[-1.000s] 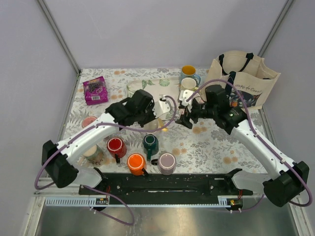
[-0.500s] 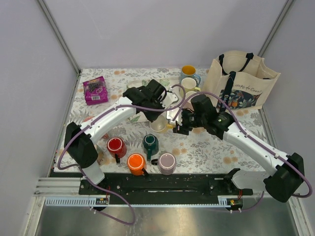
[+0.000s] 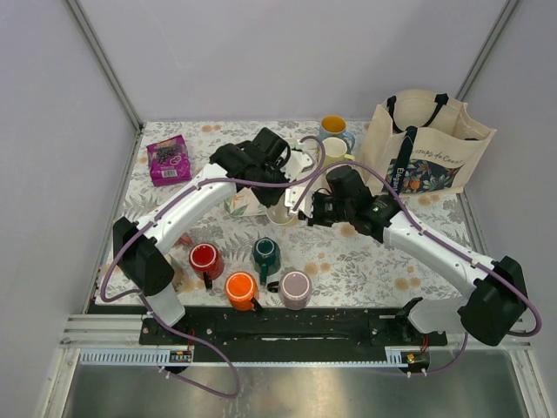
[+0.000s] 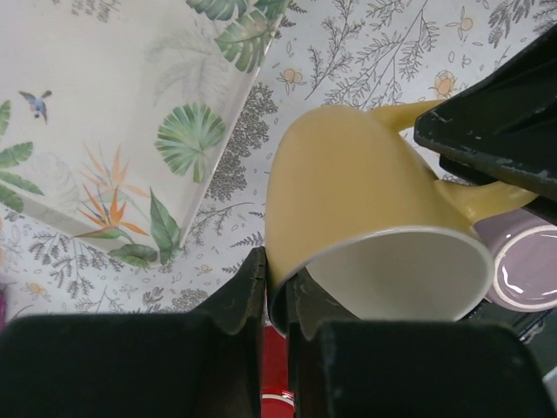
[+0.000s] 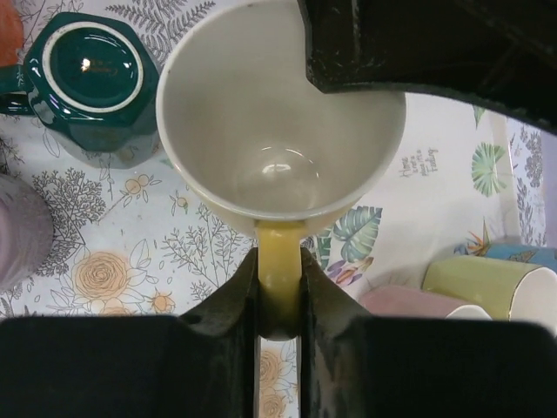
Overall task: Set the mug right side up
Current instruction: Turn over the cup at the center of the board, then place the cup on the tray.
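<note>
The robot's right gripper needs to set the pale yellow mug down on the tropical-print tray (image 3: 298,140) (image 5: 487,202) next to the blue mug. The yellow mug is held above the floral tablecloth now.
The salmon-pink mug is partly hidden; I can pick it out under the left arm in the top view. Both grippers hold a pale yellow mug (image 3: 281,214) above the floral tablecloth, mid-table. My left gripper (image 4: 277,261) is shut on its rim, one finger inside and one outside the yellow wall (image 4: 357,192). From the right, my right gripper (image 5: 278,261) is shut on the mug's handle. The cream inside of the mug (image 5: 278,139) faces the right wrist camera. In the top view the left gripper (image 3: 280,198) sits just behind the mug and the right gripper (image 3: 305,214) just to its right.
Red (image 3: 204,258), orange (image 3: 239,287), teal (image 3: 265,252) and mauve (image 3: 296,287) mugs stand near the front. A tropical-print tray (image 4: 104,113) lies under the left arm. A tote bag (image 3: 431,144), two mugs (image 3: 333,131) and a purple packet (image 3: 168,159) sit at the back.
My right gripper moved left to the yellow mug and shut on its handle. The left arm swung the mug towards the middle of the table and kept its grip on the rim.
</note>
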